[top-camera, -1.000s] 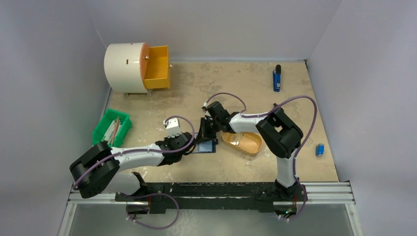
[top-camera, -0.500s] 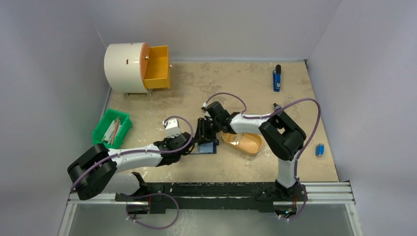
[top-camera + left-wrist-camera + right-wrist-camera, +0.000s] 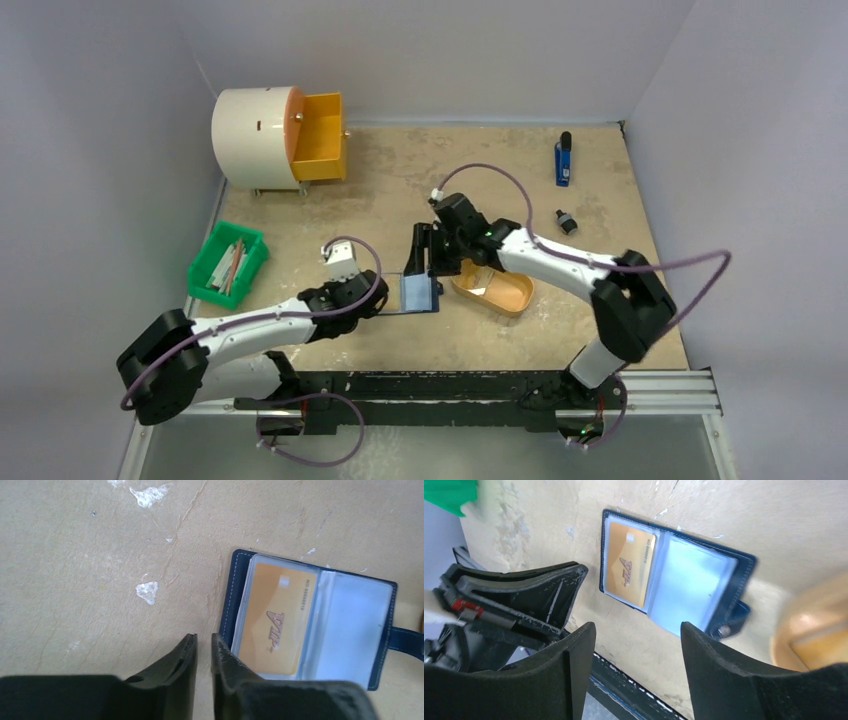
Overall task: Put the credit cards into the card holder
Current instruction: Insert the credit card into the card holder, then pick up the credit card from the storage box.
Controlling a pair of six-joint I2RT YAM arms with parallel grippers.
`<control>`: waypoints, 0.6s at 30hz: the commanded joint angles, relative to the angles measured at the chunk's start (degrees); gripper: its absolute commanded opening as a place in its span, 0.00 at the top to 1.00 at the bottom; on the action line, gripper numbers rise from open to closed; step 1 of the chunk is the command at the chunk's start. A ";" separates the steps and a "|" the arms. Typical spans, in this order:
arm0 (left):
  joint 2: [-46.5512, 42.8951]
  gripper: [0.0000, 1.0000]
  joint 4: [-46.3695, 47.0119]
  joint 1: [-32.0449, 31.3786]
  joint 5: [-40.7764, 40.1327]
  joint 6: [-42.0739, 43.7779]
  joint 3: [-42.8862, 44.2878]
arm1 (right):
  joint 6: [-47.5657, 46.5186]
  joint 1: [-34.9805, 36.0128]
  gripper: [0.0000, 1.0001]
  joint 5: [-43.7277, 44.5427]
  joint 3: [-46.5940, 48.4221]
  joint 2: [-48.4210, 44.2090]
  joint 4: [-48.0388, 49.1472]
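My right gripper closes next on the top credit card in the orange tray, at the card's edge [image 3: 491, 284] facing the tray's empty end.
The navy card holder [image 3: 386, 630] lies open and flat on the table, with its pale blue pockets facing up. A tan credit card [image 3: 275, 620] marked VIP sits in its left pocket; the right pocket [image 3: 684, 587] looks bare. My left gripper [image 3: 204, 639] rests just off the holder's left edge, its jaws a narrow slit apart with nothing between them. Above the card holder [image 3: 420, 293], my right gripper [image 3: 638, 627] hangs partly open and empty. In the top view the right gripper [image 3: 420, 266] is just behind the holder, and the left gripper [image 3: 385, 300] is beside it.
An orange oval tray [image 3: 515, 294] stands right of the holder with a blurred pale flat piece inside. A green bin of sticks [image 3: 228, 263] is at the left. A white drum with a yellow drawer [image 3: 318, 137] stands at the back left. A blue tool [image 3: 563, 160] lies at the back right.
Both grippers were shut at the holder and have let go. The right one opened partway and rose away. The left one slid back off the left edge. The holder now lies spread open.
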 commanded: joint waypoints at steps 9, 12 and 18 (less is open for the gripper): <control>-14.27 0.57 -1.41 0.00 -3.65 2.24 2.61 | 6.67 -10.43 0.49 13.66 -21.47 -26.49 -2.32; -14.94 0.55 -0.19 -0.03 -3.51 2.45 2.25 | 9.39 -10.78 0.51 13.20 -24.20 -27.10 0.06; -15.30 0.55 -0.06 0.00 -3.94 1.14 1.32 | 15.31 -10.95 0.47 19.92 -29.29 -30.77 2.10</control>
